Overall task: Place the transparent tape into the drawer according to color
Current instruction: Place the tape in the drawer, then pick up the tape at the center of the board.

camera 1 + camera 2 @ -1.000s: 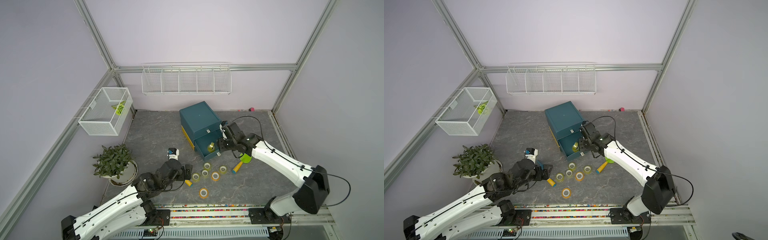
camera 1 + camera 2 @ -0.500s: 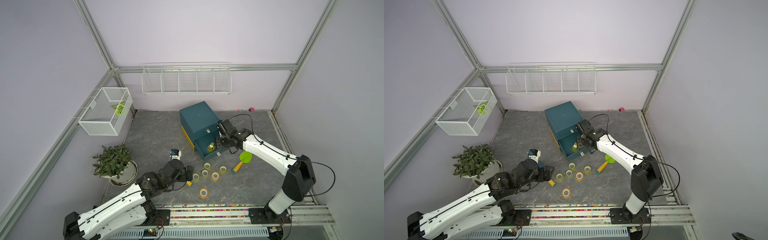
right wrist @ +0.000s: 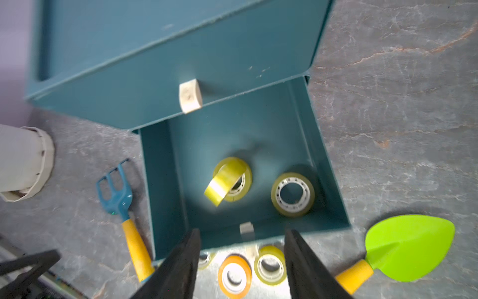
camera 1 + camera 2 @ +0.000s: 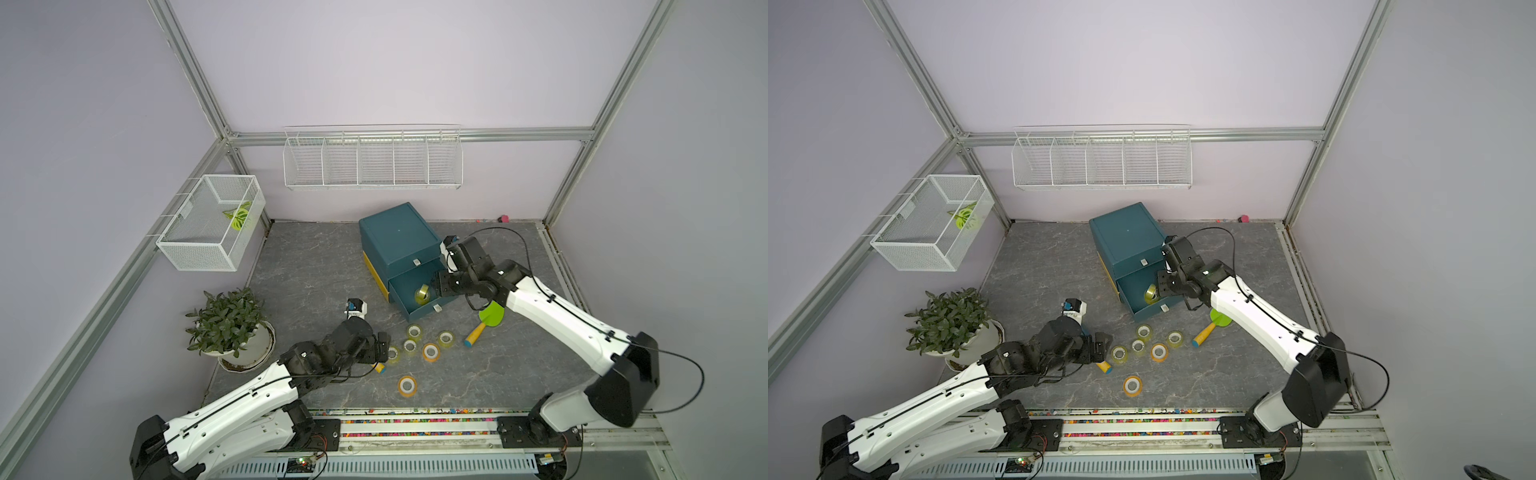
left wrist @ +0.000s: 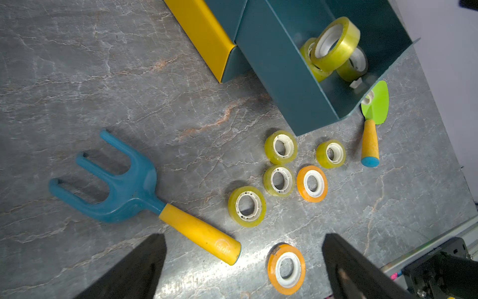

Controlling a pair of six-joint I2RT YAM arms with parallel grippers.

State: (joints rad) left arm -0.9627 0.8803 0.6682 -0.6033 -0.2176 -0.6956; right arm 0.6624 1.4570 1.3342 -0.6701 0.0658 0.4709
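Next, I close my left gripper around the outer edge of the yellow-green roll (image 4: 392,353) (image 5: 247,206) nearest the blue toy fork's yellow handle.
The teal cabinet's lower drawer (image 4: 402,286) (image 3: 165,186) stands pulled out. Yellow-green transparent tape rolls lie inside: one tilted roll (image 3: 226,182) (image 4: 423,293) leans on another, and a third (image 3: 292,194) lies flat. My right gripper (image 3: 242,230) (image 4: 439,286) hovers over the drawer's front edge, open and empty. Several more rolls sit on the floor before the drawer, some yellow-green (image 4: 414,331) (image 5: 247,206), two orange (image 4: 431,352) (image 4: 407,385). My left gripper (image 5: 243,236) (image 4: 383,352) is open beside them, close to a yellow-green roll (image 4: 393,353).
A blue toy fork with a yellow handle (image 5: 121,186) lies under the left gripper. A green trowel (image 4: 491,315) lies right of the drawer, below the right arm. A potted plant (image 4: 230,324) stands at the left, with wire baskets (image 4: 212,226) on the walls.
The right gripper's jaws have widened above the drawer, and a yellow-green roll still rests tilted inside it. The left arm has edged slightly toward the floor rolls.
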